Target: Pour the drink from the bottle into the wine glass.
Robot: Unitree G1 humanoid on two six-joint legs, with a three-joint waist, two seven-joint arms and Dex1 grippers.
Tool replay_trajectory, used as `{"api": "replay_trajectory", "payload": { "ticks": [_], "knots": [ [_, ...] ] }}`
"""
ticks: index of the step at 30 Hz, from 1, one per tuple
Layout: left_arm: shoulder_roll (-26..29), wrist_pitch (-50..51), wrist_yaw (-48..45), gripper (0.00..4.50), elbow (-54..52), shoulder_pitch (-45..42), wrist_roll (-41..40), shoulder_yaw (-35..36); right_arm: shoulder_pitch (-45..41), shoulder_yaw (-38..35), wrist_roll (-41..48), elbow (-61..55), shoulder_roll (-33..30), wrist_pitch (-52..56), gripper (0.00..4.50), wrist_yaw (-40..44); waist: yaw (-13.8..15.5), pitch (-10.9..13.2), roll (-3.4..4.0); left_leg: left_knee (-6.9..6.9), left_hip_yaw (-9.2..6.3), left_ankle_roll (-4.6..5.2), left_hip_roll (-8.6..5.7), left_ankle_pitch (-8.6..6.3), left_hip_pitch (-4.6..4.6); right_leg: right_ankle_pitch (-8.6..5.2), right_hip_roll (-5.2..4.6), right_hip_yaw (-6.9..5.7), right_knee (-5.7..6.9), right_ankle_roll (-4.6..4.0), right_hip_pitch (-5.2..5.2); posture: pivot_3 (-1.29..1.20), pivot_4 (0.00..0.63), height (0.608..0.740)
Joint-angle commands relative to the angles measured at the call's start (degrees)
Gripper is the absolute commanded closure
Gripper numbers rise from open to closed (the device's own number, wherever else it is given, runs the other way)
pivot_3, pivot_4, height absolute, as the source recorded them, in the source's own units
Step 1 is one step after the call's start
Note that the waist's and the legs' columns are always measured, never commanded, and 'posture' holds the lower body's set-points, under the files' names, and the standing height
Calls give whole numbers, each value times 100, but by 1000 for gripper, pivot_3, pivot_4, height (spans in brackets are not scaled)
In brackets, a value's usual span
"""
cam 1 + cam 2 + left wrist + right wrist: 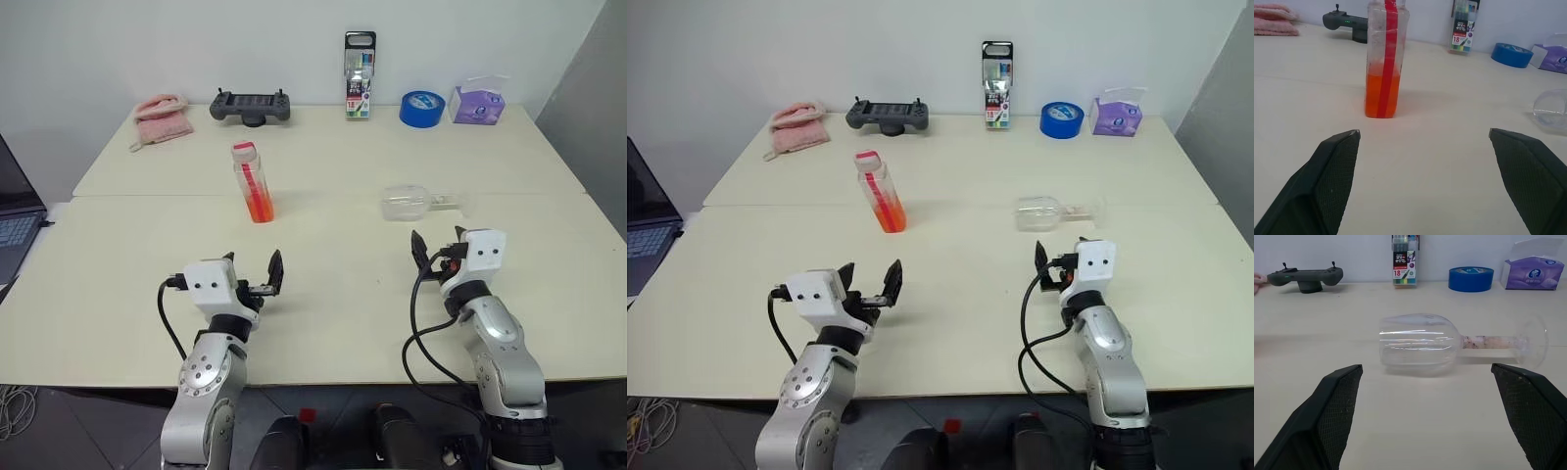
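Observation:
Next, my left gripper goes to the middle of the bottle's body (253, 183) (1384, 58), just above the orange-red drink, and closes there.
The bottle (253, 183) stands upright on the table's left half, clear with a white cap that has red tape on top. The orange-red drink (1382, 95) fills its lower part. On its side at the right lies the wine glass (416, 204), bowl toward the bottle and foot pointing right. My left gripper (254, 264) is open near the front edge, short of the bottle, with nothing between its fingers (1334, 166). My right gripper (438, 245) is open too, just short of the lying wine glass (1418, 345), and empty.
Along the back edge are a pink cloth (162, 117), a grey controller (250, 106), a marker pack (359, 76), a blue tape roll (422, 108) and a purple tissue box (477, 103). A laptop (15, 211) sits off the table's left side.

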Motion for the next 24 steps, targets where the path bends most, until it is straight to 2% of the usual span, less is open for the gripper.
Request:
{"api": "replay_trajectory", "payload": {
  "ticks": [1,6,12,14,18,19,24],
  "knots": [
    [7,-108,4,10,-87,-31,72,-43,-22,29,-15,-151,1,-101,0,-1,0,0,0,0,0,0,0,0,0,0,0,0,0,0,0,0,150,740],
    [-56,-182,38,10,-38,9,55,9,9,91,99,-213,-78,-84,0,257,-1,0,0,0,1,0,0,0,0,0,0,0,-1,0,0,0,150,740],
    [-73,-324,161,10,163,-148,307,-14,-82,660,377,-444,-284,35,0,1055,-1,0,0,0,0,0,-1,0,1,0,1,0,-1,1,0,0,150,740],
    [-116,-421,275,10,428,-430,425,-6,-430,814,593,-484,-363,264,0,1378,0,1,-1,1,0,0,-1,0,2,0,1,-1,-1,1,2,0,150,740],
    [-242,-607,433,10,1078,-1079,464,150,-1546,653,1321,-259,-370,1094,0,1732,2,0,-1,4,-1,0,-14,0,4,3,3,-4,0,-4,5,0,150,740],
    [-245,-666,448,10,1216,-1239,492,168,-1785,618,1458,-172,-418,1246,0,1836,2,0,-1,4,-3,0,-17,0,3,18,4,-7,1,-28,4,0,150,740],
    [-203,-783,616,10,1663,-1859,581,359,-2512,623,2043,132,-825,1838,0,2610,4,0,-2,1,-13,0,-17,0,-2,21,3,-15,-3,-32,4,0,150,740]
  ]
}}
